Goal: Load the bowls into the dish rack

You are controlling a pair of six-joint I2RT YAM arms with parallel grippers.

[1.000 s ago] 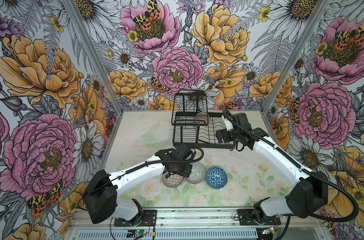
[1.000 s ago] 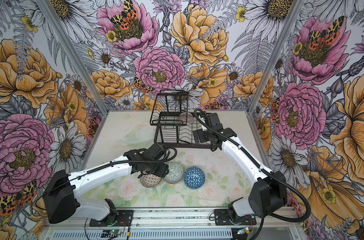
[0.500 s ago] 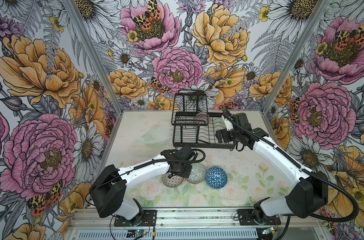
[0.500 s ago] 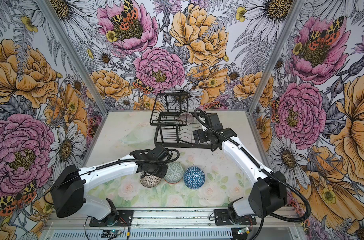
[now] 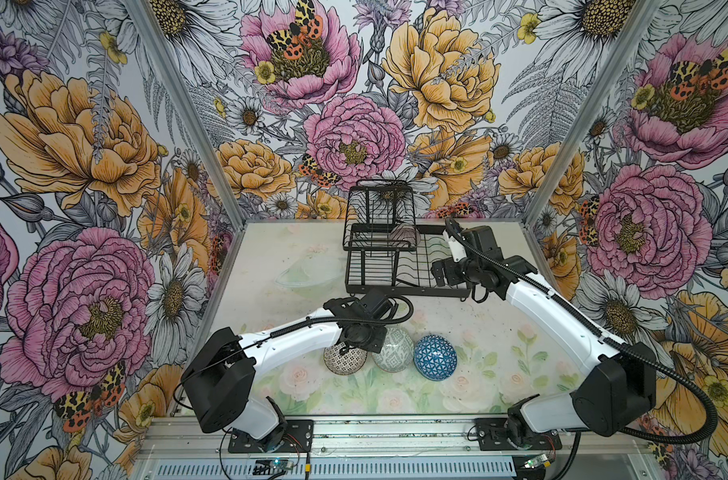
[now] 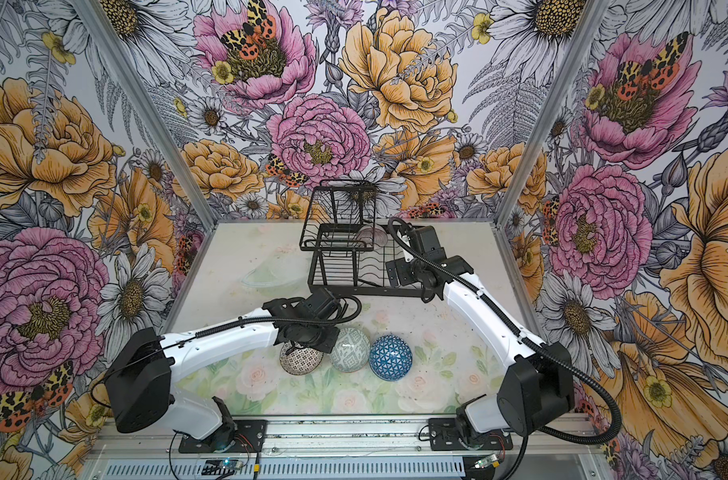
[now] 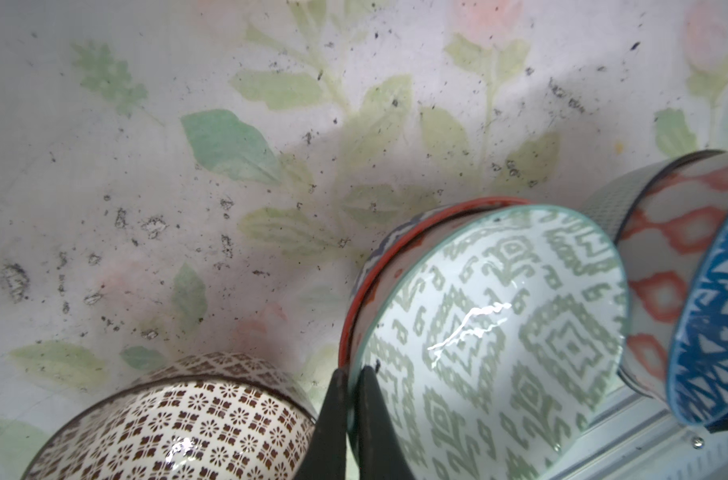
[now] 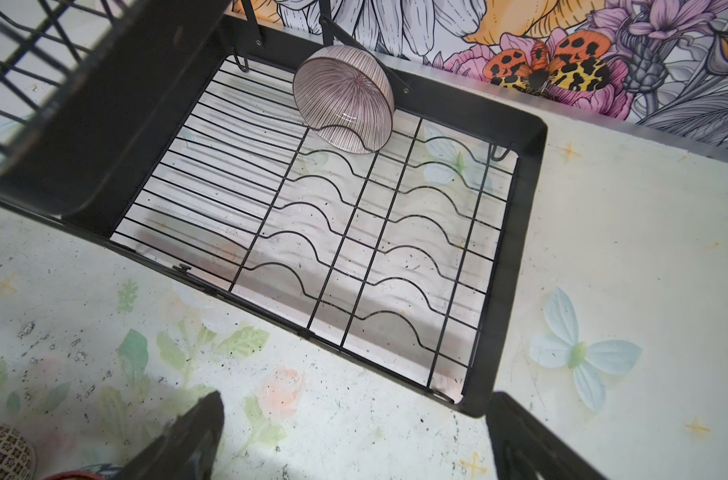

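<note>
The red-rimmed bowl's rim tips up with the grey-green bowl in the robot's left gripper, so that gripper should open and pinch only the grey-green bowl's rim (image 7: 369, 340).
Three bowls sit in a row near the table's front: black-and-white dotted (image 5: 344, 359), grey-green (image 5: 395, 349) and blue-triangled (image 5: 435, 357). My left gripper (image 7: 351, 374) is shut on the rim of the grey-green bowl (image 7: 491, 332), which nests in a red-rimmed bowl (image 7: 354, 299). The blue bowl (image 7: 719, 332) nests in an orange-diamond bowl (image 7: 665, 266). The black dish rack (image 5: 395, 286) stands at the back, with a pink-lined bowl (image 8: 345, 104) tilted against the middle of its far side. My right gripper (image 8: 354, 440) hangs open and empty over the table at the rack's front right corner.
A pale shape is printed on the table left of the rack. The rack's raised basket tier (image 5: 378, 208) stands over its left part. The flowered walls close in on three sides, and a metal rail (image 5: 395, 432) runs along the front.
My left gripper has come down between the dotted and grey-green bowls and closed on the grey-green bowl's rim. The right arm has not moved.
</note>
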